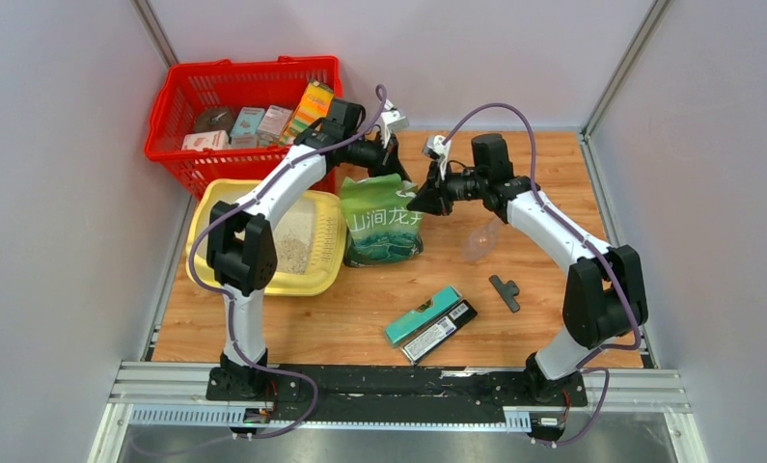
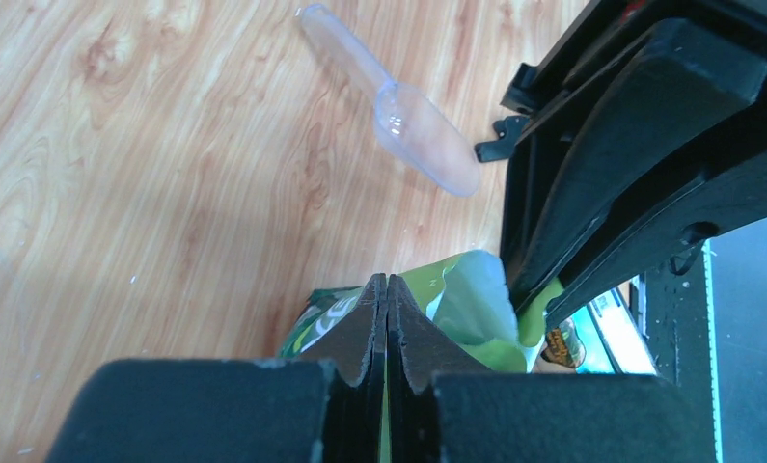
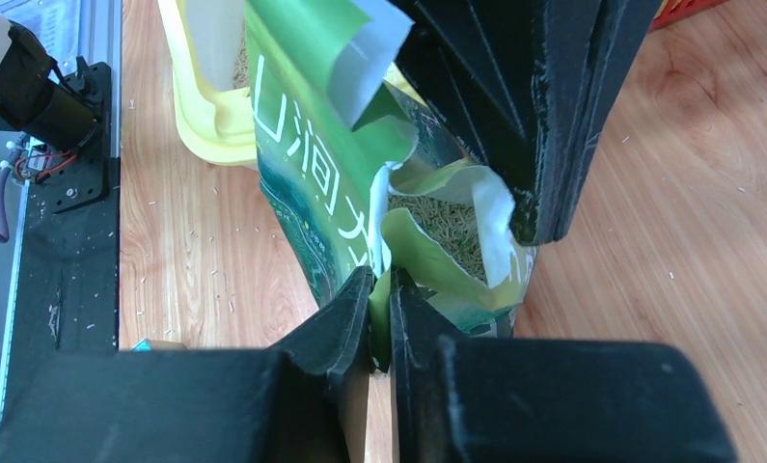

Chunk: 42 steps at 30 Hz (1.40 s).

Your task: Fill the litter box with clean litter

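Observation:
The robot's right gripper pinches just one narrow fold at the green bag's opening, so it should open and grab the bag's side across both edges (image 3: 447, 258).
The pale-yellow litter box (image 1: 217, 206) sits at the left of the table, its near edge showing in the right wrist view (image 3: 205, 106). Beige clean litter (image 1: 292, 243) lies inside it. More litter (image 3: 440, 224) shows inside the open green bag (image 1: 383, 227). The bag stands just right of the box. My left gripper (image 1: 396, 165) is shut on the bag's top edge (image 2: 476, 309) at the back. My right gripper (image 1: 420, 201) is shut on the bag's top edge (image 3: 398, 256) at the right side. Both jaws pinch the green film.
A red mesh basket (image 1: 181, 96) with boxes stands behind the litter box. A translucent scoop (image 1: 479, 239) lies right of the bag, also in the left wrist view (image 2: 408, 121). A teal box (image 1: 422, 314), a black box (image 1: 440, 331) and a black T-shaped piece (image 1: 504, 291) lie nearer the front.

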Each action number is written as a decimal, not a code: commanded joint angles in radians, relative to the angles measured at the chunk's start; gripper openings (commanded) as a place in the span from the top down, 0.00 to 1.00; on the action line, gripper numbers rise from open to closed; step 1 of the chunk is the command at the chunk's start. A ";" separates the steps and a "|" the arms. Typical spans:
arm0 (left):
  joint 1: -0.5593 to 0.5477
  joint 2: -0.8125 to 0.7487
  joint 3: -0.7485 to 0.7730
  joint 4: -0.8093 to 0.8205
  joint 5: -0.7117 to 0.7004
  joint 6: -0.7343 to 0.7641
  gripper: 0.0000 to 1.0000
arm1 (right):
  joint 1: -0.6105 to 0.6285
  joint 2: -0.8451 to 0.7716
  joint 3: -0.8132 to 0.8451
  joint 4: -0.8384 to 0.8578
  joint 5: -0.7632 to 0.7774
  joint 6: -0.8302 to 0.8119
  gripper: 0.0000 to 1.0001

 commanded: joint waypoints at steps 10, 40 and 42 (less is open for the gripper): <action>-0.040 -0.034 -0.026 0.014 0.056 -0.042 0.98 | -0.010 -0.005 0.046 0.029 -0.018 -0.039 0.85; 0.009 -0.055 0.013 0.072 -0.089 -0.111 0.96 | -0.113 -0.019 0.046 -0.103 -0.043 -0.218 0.36; 0.018 -0.048 0.032 0.006 -0.098 -0.066 0.96 | -0.115 0.002 0.055 -0.084 -0.060 -0.222 0.34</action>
